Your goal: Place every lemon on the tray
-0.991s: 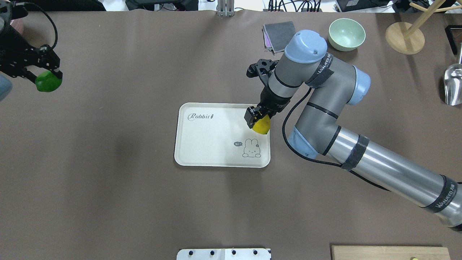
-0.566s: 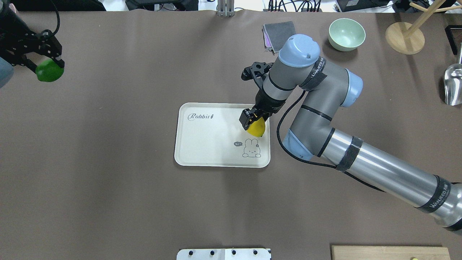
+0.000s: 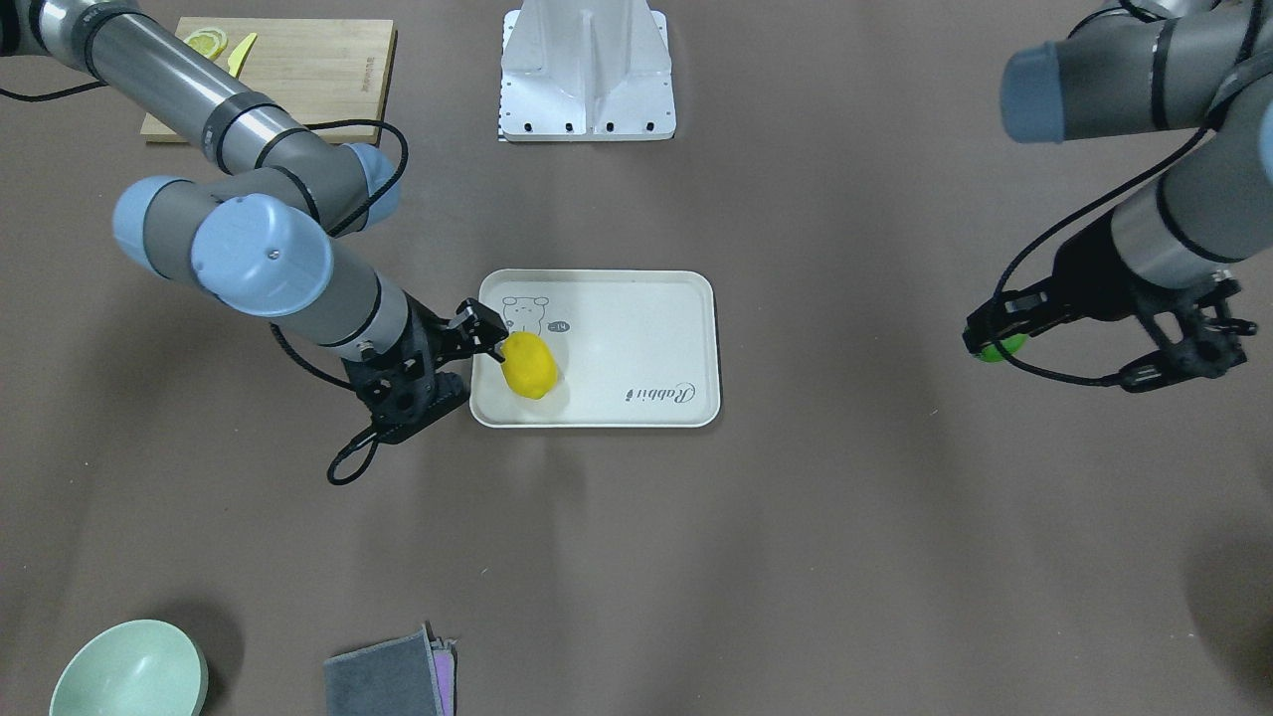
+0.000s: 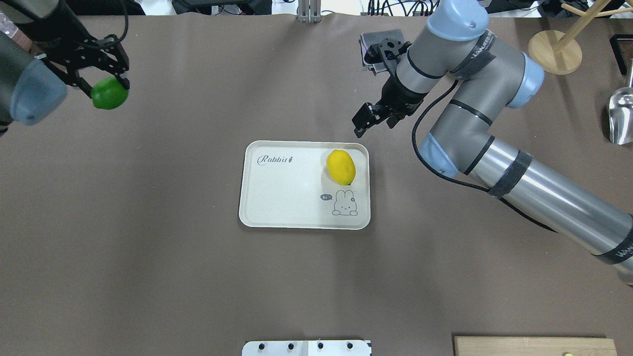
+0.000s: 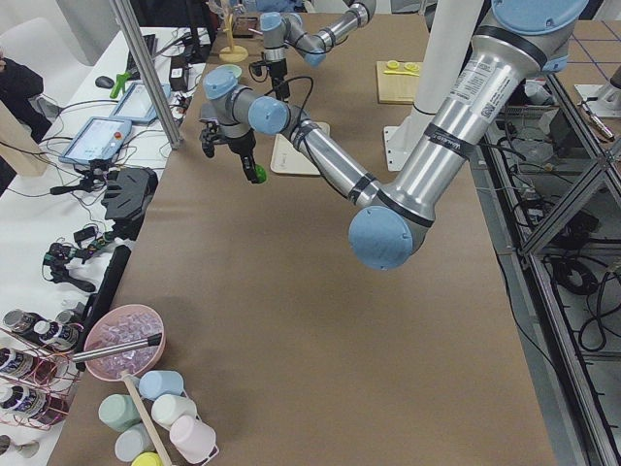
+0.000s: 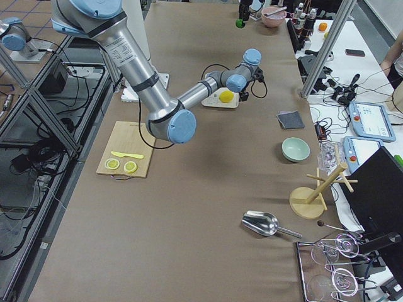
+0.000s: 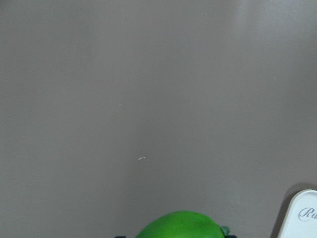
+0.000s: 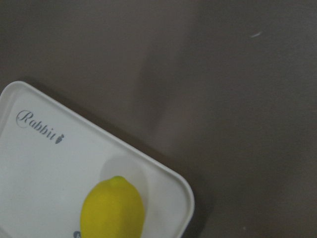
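Next, my left gripper releases the green lemon on the off-white tray (image 3: 640,352), beside the Rabbit lettering. The green lemon is still held above the table.
The yellow lemon (image 4: 340,166) lies free on the off-white tray (image 4: 287,198), near its far right corner behind the rabbit drawing. It also shows in the front view (image 3: 528,365) and the right wrist view (image 8: 113,210). My right gripper (image 4: 371,123) is open and empty, raised just beyond the tray's far right corner. My left gripper (image 4: 109,86) is shut on the green lemon (image 4: 109,93) and holds it above the table at the far left, well away from the tray. The green lemon fills the bottom edge of the left wrist view (image 7: 181,225).
A pale green bowl (image 4: 474,47), a folded grey cloth (image 4: 381,42) and a wooden stand (image 4: 554,49) sit at the far right. A metal scoop (image 4: 620,116) lies at the right edge. A wooden cutting board (image 3: 278,70) holds lemon slices (image 3: 207,42).
My right gripper has let go of the yellow lemon on the tray and pulled back up toward the far right. My left gripper has carried the green lemon a little to the right.
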